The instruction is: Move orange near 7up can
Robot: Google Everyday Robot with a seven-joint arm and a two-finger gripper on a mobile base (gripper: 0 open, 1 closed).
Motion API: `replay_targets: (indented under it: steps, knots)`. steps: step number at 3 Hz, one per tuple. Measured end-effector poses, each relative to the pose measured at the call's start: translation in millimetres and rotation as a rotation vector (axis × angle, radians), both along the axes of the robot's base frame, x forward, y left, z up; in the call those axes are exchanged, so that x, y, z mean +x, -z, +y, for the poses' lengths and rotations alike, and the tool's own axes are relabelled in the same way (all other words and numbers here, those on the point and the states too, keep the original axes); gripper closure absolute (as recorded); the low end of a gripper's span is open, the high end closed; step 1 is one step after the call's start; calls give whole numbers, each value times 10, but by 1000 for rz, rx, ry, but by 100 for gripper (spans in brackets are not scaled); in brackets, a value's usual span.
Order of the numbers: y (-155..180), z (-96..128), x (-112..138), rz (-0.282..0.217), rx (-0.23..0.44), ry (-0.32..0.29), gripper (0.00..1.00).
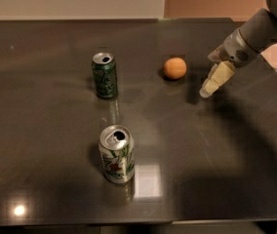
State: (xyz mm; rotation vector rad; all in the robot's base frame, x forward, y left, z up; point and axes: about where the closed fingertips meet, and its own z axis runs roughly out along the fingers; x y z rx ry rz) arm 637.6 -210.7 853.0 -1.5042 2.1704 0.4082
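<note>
The orange must move near the 7up can. My gripper will next go to the side of the orange [181,69] facing my arm and close there.
The orange [175,68] sits on the dark table [41,130], right of centre toward the back. The 7up can [116,154], silver-white with green streaks and a red spot, stands upright near the front centre, well apart from the orange. My gripper [211,84] hangs from the arm coming in at the upper right. It is just right of the orange and slightly nearer the front, above the table, not touching the fruit.
A dark green can [104,75] stands upright left of the orange. The table's back edge meets a pale wall [75,1]. Bright light reflections lie on the tabletop near the front edge [19,210].
</note>
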Motion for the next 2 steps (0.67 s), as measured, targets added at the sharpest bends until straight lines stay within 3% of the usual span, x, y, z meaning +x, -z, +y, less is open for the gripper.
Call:
replay_targets:
  steps: [2]
  knots:
    - [-99,56,-10,-14,22,-22,0]
